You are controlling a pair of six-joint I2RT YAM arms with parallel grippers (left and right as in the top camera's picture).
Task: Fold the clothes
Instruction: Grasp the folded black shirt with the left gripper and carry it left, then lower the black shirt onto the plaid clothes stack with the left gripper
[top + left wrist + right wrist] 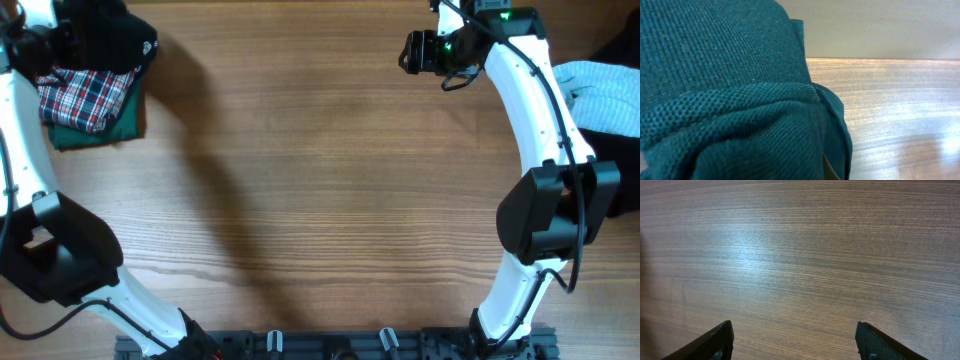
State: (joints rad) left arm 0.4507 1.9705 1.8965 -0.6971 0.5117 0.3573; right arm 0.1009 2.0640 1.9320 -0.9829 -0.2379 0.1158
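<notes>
Next, my left gripper lets go of the dark teal garment on top of the red plaid garment (85, 54) in the stack.
A dark teal knit garment (118, 38) lies at the far left corner on a stack with a red plaid garment (85, 95) and a green one (100, 132) below. My left gripper (45, 45) is at this stack. Its wrist view is filled by the bunched teal garment (730, 100), which covers the fingers and is gathered at the jaws. My right gripper (410, 52) hovers at the far right over bare table, open and empty, with both fingers wide apart in its wrist view (795, 340). A light blue garment (605, 88) lies at the right edge.
A black cloth (622, 150) lies under and beside the light blue garment at the right edge. The wooden table (320, 190) spans the middle. The arm bases stand along the near edge (330, 345).
</notes>
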